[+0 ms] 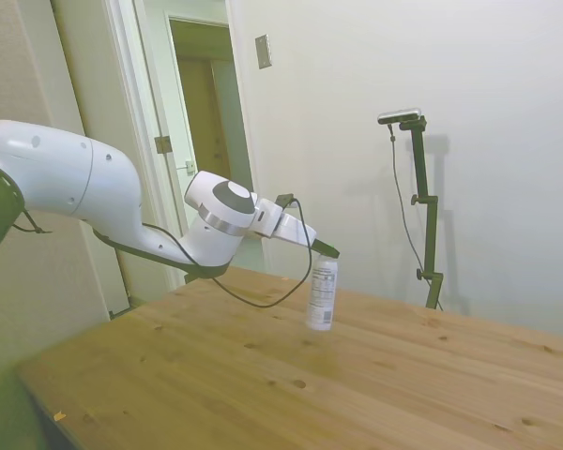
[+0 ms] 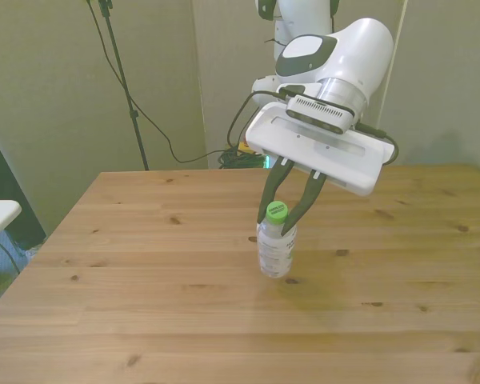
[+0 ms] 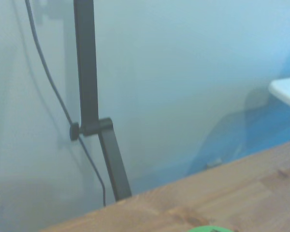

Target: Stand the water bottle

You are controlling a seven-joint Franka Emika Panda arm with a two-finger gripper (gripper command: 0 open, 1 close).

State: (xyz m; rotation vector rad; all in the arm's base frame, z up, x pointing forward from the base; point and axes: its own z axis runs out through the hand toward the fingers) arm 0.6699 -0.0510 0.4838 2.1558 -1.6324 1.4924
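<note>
The robot's gripper needs to let go of the water bottle on bare wood (image 1: 344, 318) near the far edge of the table, slightly toward the black stand. The bottle is still held at a tilt in the gripper, so it's too early to let go.
The water bottle (image 2: 276, 254) is a small clear-plastic bottle with a green cap and a white printed label. It is held at a tilt over the wooden table (image 2: 144, 288), near the middle in the front view. In the side view the water bottle (image 1: 322, 295) leans with its top to the right. My gripper (image 2: 277, 222) comes down at a slant from above. Its dark fingers (image 2: 266, 206) press against the cap and neck from both sides, shut on the bottle. The gripper (image 1: 325, 251) sits right at the bottle's top in the side view. A sliver of the green cap (image 3: 210, 228) shows in the wrist view.
Bare table surface (image 1: 263, 375) surrounds the bottle on all sides. A doorway (image 1: 206, 122) lies behind the arm in the side view. Cables (image 2: 240, 152) hang past the table's far edge in the front view.
</note>
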